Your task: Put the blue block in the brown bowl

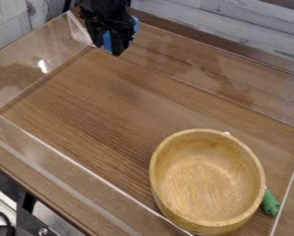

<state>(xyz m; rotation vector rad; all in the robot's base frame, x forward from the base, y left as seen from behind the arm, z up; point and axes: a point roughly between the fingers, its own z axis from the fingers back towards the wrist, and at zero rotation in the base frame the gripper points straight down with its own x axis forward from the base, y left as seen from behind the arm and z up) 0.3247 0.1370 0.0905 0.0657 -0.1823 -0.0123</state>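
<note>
Next, I release the blue block inside the brown bowl (194, 179), close to its middle and a little bit away from the green object.
My gripper (112, 43) hangs at the far left of the table, pointing down, shut on the blue block (113, 41). The block shows as a bright-blue strip between the black fingers, held up above the wood. The brown bowl (208, 180) stands at the near right, wide and round with a thick rim, with nothing inside it. The gripper is far from the bowl, across the table's diagonal.
Clear plastic walls (39, 64) fence the wooden table (124, 111) on all sides. A small green object (271, 204) lies just right of the bowl, by the right wall. Whitewashed wood-plank wall at the back.
</note>
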